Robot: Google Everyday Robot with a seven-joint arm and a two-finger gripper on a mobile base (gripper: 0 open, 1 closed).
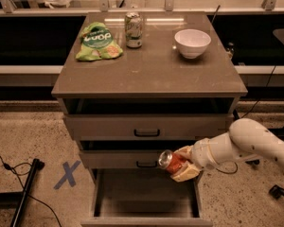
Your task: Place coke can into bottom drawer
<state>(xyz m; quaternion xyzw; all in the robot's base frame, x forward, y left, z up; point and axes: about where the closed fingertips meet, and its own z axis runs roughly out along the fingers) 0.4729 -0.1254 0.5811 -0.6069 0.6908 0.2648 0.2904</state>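
Note:
My gripper needs to let go of the coke can on the bottom drawer's inside, just off the middle (pixel 166 196) on the side where my arm is.
The coke can (pixel 170 161) is red-orange with a silver top and lies tilted on its side in my gripper (pixel 183 164). The gripper is shut on the can and holds it in front of the middle drawer, above the right part of the bottom drawer (pixel 146 196). The bottom drawer is pulled out, and its flat floor shows nothing in it. My white arm (pixel 248 143) reaches in from the right.
On the cabinet top (pixel 151 70) stand a pale green-and-silver can (pixel 133 30), a green chip bag (pixel 98 43) and a white bowl (pixel 192 42). Two upper drawers with black handles (pixel 146 133) are nearly shut. A blue X (pixel 67 174) and a black cable (pixel 23 193) mark the floor at the left.

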